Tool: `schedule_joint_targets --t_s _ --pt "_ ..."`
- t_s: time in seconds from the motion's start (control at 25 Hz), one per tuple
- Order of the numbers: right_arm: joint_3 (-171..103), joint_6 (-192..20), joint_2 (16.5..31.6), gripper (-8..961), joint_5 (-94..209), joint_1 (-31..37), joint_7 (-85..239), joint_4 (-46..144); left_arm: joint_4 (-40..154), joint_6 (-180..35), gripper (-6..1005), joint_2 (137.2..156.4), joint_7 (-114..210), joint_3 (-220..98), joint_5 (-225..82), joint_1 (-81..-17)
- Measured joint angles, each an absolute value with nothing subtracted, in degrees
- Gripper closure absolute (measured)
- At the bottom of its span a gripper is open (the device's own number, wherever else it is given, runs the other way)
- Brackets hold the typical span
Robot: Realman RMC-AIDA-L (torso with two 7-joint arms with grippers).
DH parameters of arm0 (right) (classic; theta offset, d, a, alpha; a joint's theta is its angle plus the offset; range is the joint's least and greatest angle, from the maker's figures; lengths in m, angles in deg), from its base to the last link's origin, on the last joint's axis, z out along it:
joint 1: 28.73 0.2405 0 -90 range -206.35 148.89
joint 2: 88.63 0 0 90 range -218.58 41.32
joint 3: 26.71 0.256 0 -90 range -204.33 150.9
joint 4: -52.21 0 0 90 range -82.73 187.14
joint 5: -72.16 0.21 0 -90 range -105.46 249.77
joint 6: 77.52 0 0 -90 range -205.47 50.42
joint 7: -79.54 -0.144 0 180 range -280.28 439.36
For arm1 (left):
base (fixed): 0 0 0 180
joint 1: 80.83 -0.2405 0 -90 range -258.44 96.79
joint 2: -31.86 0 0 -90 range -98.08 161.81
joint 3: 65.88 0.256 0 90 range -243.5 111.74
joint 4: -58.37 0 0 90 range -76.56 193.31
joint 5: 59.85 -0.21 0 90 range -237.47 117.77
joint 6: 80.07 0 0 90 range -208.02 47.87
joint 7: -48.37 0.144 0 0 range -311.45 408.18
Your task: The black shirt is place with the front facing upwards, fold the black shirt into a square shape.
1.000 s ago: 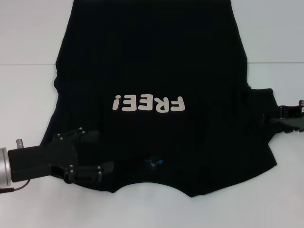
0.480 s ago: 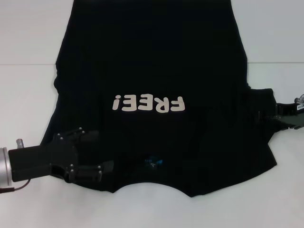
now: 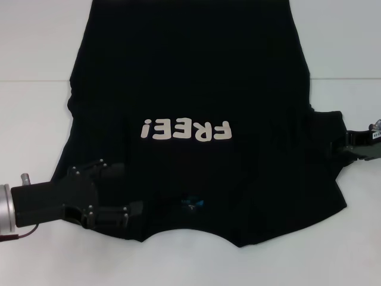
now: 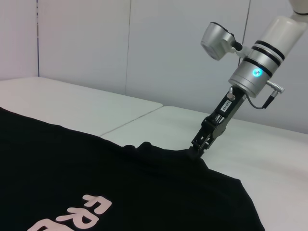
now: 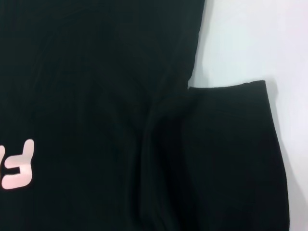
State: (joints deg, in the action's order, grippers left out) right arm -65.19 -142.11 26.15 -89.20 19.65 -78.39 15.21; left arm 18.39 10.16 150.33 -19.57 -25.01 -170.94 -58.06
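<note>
The sleeve lies drawn in with a deep fold beside the shirt's body, so my right gripper should retake its outer edge (image 5: 275, 126) and pull the sleeve out first.
The black shirt (image 3: 190, 77) lies spread on the white table, front up, with its off-white "FREE!" lettering (image 3: 186, 130) and blue neck label (image 3: 191, 204) toward me. My left gripper (image 3: 126, 190) is open low over the shirt's near left shoulder, with the cloth flat under it. My right gripper (image 3: 340, 149) is at the right sleeve (image 3: 324, 128). The left wrist view shows the right gripper (image 4: 197, 151) with fingertips pinched together on the sleeve edge, which rises slightly toward them. The right wrist view shows the sleeve (image 5: 231, 154) and wrinkled shirt side, no fingers.
The white table (image 3: 36, 119) shows bare on both sides of the shirt and along the near edge. A seam between table panels (image 3: 345, 79) runs across behind the sleeves. A pale wall (image 4: 144, 43) stands beyond the table.
My right gripper has shifted slightly inward onto the right sleeve. The left gripper and the shirt body have hardly moved.
</note>
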Motion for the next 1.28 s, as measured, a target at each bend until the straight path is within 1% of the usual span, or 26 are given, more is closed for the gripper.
schedule_joint_targets --t_s 0.32,0.52,0.68,0.88,0.96,1.08,1.28 --pt "-65.3 -141.8 26.08 651 -89.4 19.8 -78.2 15.7 18.4 10.0 49 150.31 -20.2 -25.0 -170.9 -57.9" --pt "-65.1 -142.1 25.69 756 -89.2 19.4 -78.1 14.7 18.4 9.7 49 150.26 -20.3 -25.0 -170.9 -57.8" --pt "-64.8 -143.4 24.82 840 -89.2 18.7 -78.1 13.2 18.4 9.6 49 150.24 -20.4 -25.0 -170.9 -57.7" --pt "-64.8 -143.9 23.72 739 -89.2 17.9 -78.0 12.4 18.4 9.5 49 150.23 -20.5 -25.0 -170.7 -57.6" --pt "-64.8 -143.8 23.53 643 -89.2 17.6 -77.8 12.0 18.4 9.5 49 150.18 -20.7 -25.0 -170.7 -57.6" --pt "-65.0 -143.0 23.5 500 -89.1 17.5 -77.2 12.1 18.4 9.5 49 150.16 -20.9 -25.0 -170.7 -57.5" --pt "-65.2 -141.8 24.21 415 -89.1 18.0 -76.6 12.7 18.4 9.3 49 150.15 -20.9 -25.0 -170.8 -57.4"
